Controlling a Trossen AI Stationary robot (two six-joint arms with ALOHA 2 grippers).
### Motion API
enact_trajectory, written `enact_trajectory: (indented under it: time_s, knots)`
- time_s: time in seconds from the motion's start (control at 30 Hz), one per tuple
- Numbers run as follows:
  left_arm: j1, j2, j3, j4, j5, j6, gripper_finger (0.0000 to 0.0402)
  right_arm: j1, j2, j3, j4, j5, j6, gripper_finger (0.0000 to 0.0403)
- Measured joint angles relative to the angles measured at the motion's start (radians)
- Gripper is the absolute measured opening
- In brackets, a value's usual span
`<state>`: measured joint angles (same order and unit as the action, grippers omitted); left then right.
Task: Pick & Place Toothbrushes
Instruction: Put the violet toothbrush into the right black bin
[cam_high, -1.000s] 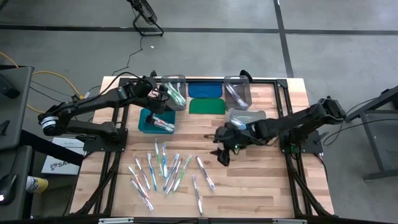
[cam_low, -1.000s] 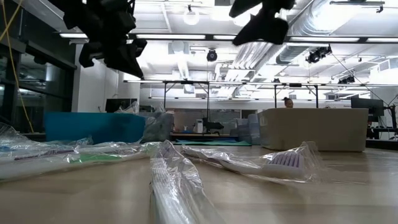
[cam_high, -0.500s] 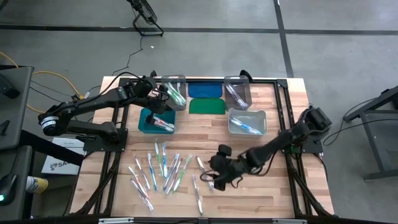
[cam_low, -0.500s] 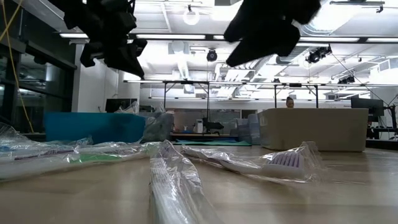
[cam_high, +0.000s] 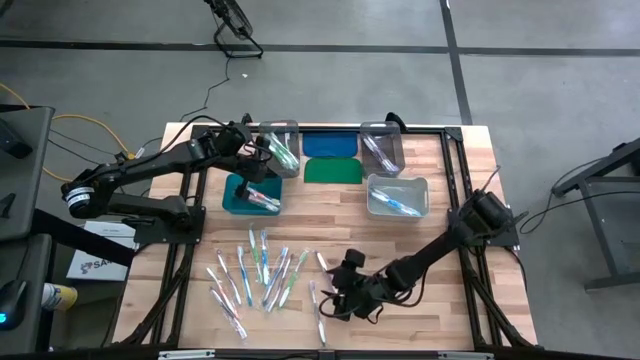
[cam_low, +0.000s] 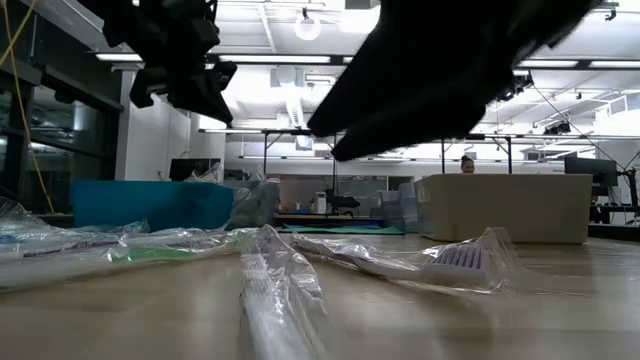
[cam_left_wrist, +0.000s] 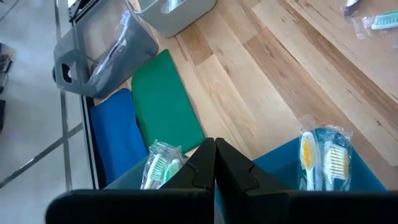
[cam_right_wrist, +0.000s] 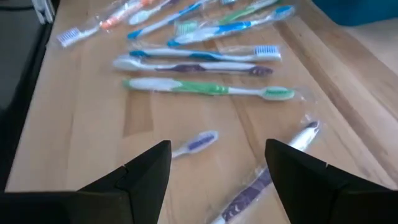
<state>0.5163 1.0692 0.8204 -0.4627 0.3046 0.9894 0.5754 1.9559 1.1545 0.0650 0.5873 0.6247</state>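
Next, I close my right gripper on the purple part of the handle (cam_high: 328, 271) (cam_right_wrist: 249, 193) of the purple toothbrush nearer the green lid.
Many wrapped toothbrushes (cam_high: 262, 280) lie flat and loose on the wooden table near its front edge; the right wrist view shows green, blue and purple ones (cam_right_wrist: 208, 89). My right gripper (cam_high: 335, 297) (cam_right_wrist: 217, 180) is open low over the right end of the scatter, its fingers on either side of two purple toothbrushes (cam_right_wrist: 194, 144) without touching them. My left gripper (cam_high: 262, 152) (cam_left_wrist: 214, 163) is shut on nothing and hangs at the far left, above the teal bin (cam_high: 252, 193) and beside a clear bin (cam_high: 280, 148). Both bins hold toothbrushes.
A second clear bin (cam_high: 380, 145) and a grey bin (cam_high: 397, 195), each holding toothbrushes, stand at the far right. A blue lid (cam_high: 330, 145) and a green lid (cam_high: 332, 170) lie flat between the bins. Bare wood lies right of the scatter.
My right gripper has swung from beside the grey bin toward the table's near edge and left, sinking low over the scattered toothbrushes and turning as it went. It has stayed open. The toothbrushes have not moved.
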Motion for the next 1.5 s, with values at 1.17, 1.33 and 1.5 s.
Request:
enact_trajectory:
  time_s: [1.17, 1.33, 1.5]
  knots:
    - [0.000, 0.000, 0.000, -0.002, 0.001, 0.000, 0.0001, -0.061, 0.120, 0.003, -0.150, -0.003, 0.036, 0.0254]
    - [0.000, 0.000, 0.000, -0.002, 0.000, 0.000, 0.0001, -0.061, 0.120, 0.007, -0.235, 0.004, 0.122, 0.0254]
    - [0.000, 0.000, 0.000, -0.002, 0.001, -0.001, 0.0001, -0.061, 0.120, 0.006, -0.266, 0.000, 0.204, 0.0239]
